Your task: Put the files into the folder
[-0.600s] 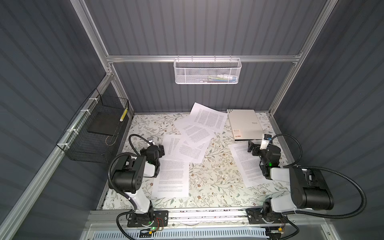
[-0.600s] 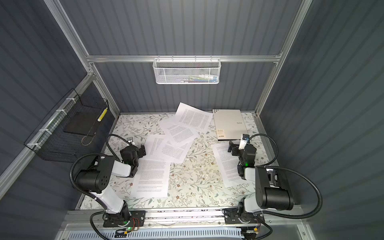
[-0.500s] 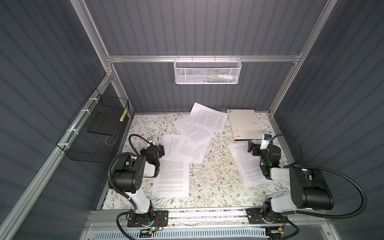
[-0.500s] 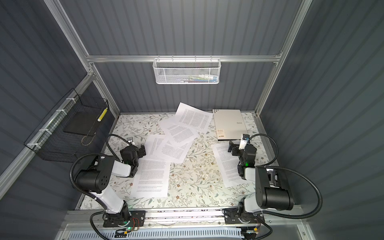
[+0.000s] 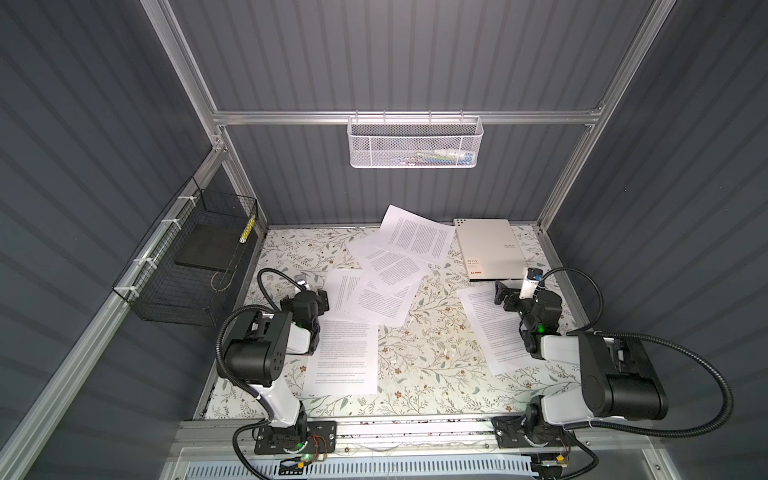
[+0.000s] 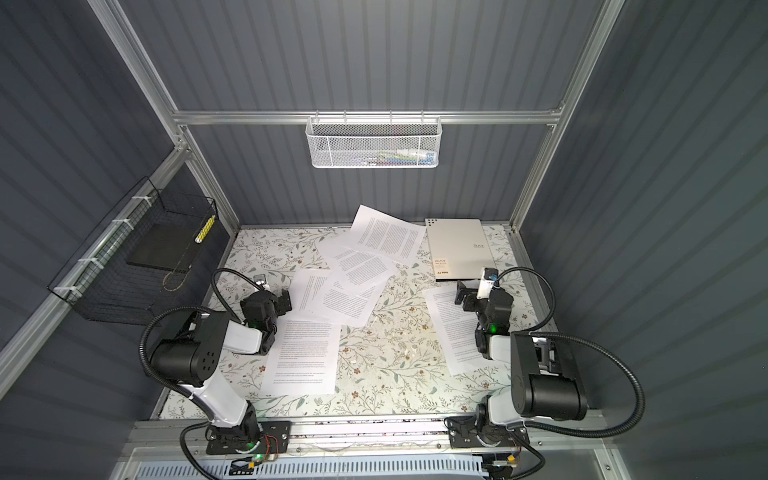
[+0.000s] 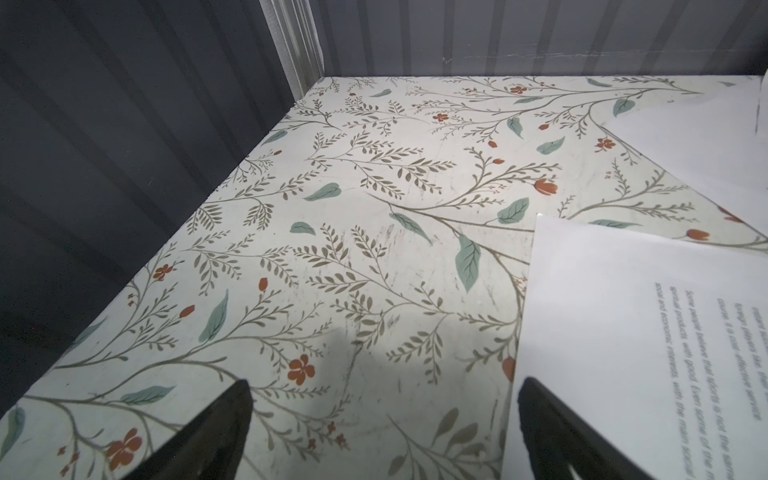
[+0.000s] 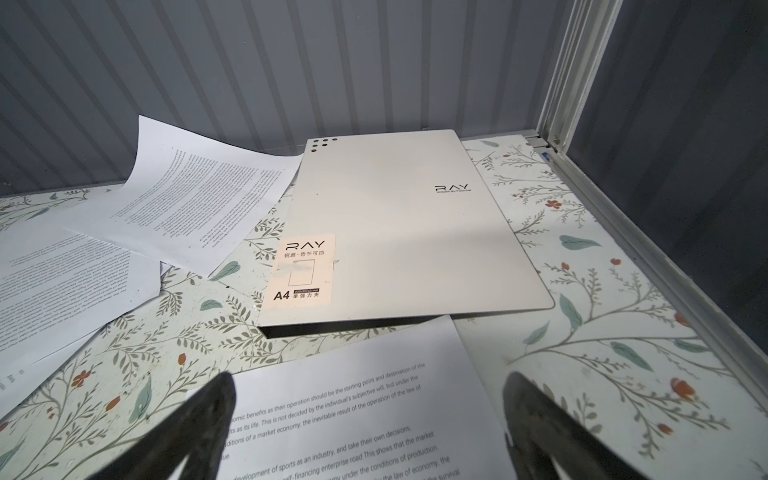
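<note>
The folder lies shut, so next my right gripper closes on the middle of the folder's near edge (image 5: 499, 278) (image 8: 412, 316), beside the label.
The files are several white printed sheets. A loose pile (image 5: 390, 274) (image 6: 361, 270) lies mid-table, one sheet (image 5: 343, 357) (image 6: 305, 357) lies by the left arm, and another (image 5: 494, 332) (image 6: 457, 328) lies under the right arm. The folder (image 5: 490, 249) (image 6: 459, 249) (image 8: 407, 224), pale beige and marked "RAY", lies shut at the back right. My left gripper (image 5: 320, 301) (image 6: 284, 301) (image 7: 384, 384) hangs open and empty over the table, one finger above a sheet's edge (image 7: 623, 332). My right gripper (image 5: 513, 291) (image 6: 473, 293) (image 8: 370, 376) is open and empty above the right sheet (image 8: 353, 399), just short of the folder.
A white mesh basket (image 5: 415, 143) hangs on the back rail. A black wire basket (image 5: 195, 257) on the left wall holds a dark slab (image 5: 208, 249). The floral table (image 5: 428, 365) is bounded by grey walls and aluminium posts (image 8: 557, 104).
</note>
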Robot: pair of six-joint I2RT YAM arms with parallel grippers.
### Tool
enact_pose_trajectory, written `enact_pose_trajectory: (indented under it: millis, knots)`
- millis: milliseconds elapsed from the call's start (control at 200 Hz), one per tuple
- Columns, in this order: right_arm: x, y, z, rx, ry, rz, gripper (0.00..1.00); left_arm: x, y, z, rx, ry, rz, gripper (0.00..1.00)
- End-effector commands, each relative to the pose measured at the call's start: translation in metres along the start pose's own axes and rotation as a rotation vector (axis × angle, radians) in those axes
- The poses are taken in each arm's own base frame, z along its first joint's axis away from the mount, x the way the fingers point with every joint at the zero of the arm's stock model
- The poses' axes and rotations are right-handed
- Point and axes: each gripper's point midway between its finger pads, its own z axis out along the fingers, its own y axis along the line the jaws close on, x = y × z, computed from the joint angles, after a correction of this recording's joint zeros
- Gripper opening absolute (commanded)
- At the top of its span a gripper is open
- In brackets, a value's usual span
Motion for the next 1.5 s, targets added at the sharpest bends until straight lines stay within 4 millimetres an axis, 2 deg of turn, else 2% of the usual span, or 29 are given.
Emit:
enact_pose_trajectory:
  millis: [0, 485, 555, 655, 690, 760, 800, 850, 926, 981, 1036, 1111, 1176, 1241, 1291, 1371, 1436, 1491]
  knots:
    - [-0.004, 0.0, -0.002, -0.005, -0.022, -0.005, 0.99, -0.009, -0.004, 0.002, 0.014, -0.017, -0.001, 1.0]
    - [-0.004, -0.005, -0.002, 0.022, -0.024, 0.007, 0.99, -0.01, -0.003, 0.001, 0.02, -0.026, -0.007, 1.0]
    - [-0.009, -0.006, -0.004, 0.029, -0.044, 0.012, 0.99, -0.024, -0.003, -0.006, 0.026, -0.041, -0.002, 1.0]
    - [-0.028, -0.015, -0.028, 0.154, -0.06, 0.003, 0.99, -0.052, 0.013, -0.02, -0.055, 0.084, -0.05, 1.0]
    - [-0.041, -0.022, -0.037, 0.221, -0.075, 0.02, 0.99, -0.064, 0.021, -0.026, -0.092, 0.114, -0.085, 1.0]
    - [-0.071, -0.042, -0.058, 0.359, -0.153, 0.171, 0.99, -0.081, 0.018, -0.04, -0.064, 0.193, -0.158, 1.0]
    - [-0.076, -0.062, -0.075, 0.48, -0.187, 0.324, 0.99, -0.088, 0.011, -0.049, -0.02, 0.252, -0.212, 1.0]
    - [-0.077, -0.083, -0.096, 0.603, -0.215, 0.47, 0.99, -0.098, -0.009, -0.06, 0.105, 0.309, -0.229, 1.0]
    - [-0.082, -0.091, -0.111, 0.604, -0.25, 0.574, 0.99, -0.106, -0.04, -0.082, 0.308, 0.366, -0.276, 1.0]
    - [-0.087, -0.081, -0.107, 0.478, -0.25, 0.602, 0.99, -0.118, -0.072, -0.106, 0.544, 0.357, -0.295, 1.0]
    - [-0.085, -0.066, -0.095, 0.369, -0.195, 0.655, 0.99, -0.131, -0.104, -0.139, 0.81, 0.352, -0.312, 1.0]
    - [-0.074, -0.037, -0.071, 0.218, -0.04, 0.747, 0.99, -0.141, -0.124, -0.167, 0.992, 0.368, -0.365, 1.0]
    - [-0.057, -0.023, -0.054, 0.142, 0.044, 0.871, 0.99, -0.143, -0.136, -0.182, 1.1, 0.38, -0.418, 1.0]
    - [-0.044, -0.013, -0.042, 0.072, 0.038, 0.948, 0.99, -0.14, -0.143, -0.192, 1.145, 0.384, -0.407, 1.0]
    - [-0.031, -0.003, -0.03, 0.017, 0.077, 0.993, 0.99, -0.127, -0.145, -0.193, 1.109, 0.398, -0.351, 1.0]
    - [-0.021, 0.013, -0.014, -0.066, 0.139, 1.037, 0.99, -0.109, -0.146, -0.19, 1.031, 0.41, -0.24, 1.0]
    - [-0.015, 0.02, -0.005, -0.096, 0.133, 1.083, 0.99, -0.101, -0.153, -0.198, 1.037, 0.398, -0.164, 1.0]
    - [-0.013, 0.024, 0.003, -0.115, 0.13, 1.101, 0.94, -0.096, -0.162, -0.205, 1.062, 0.383, -0.119, 1.0]
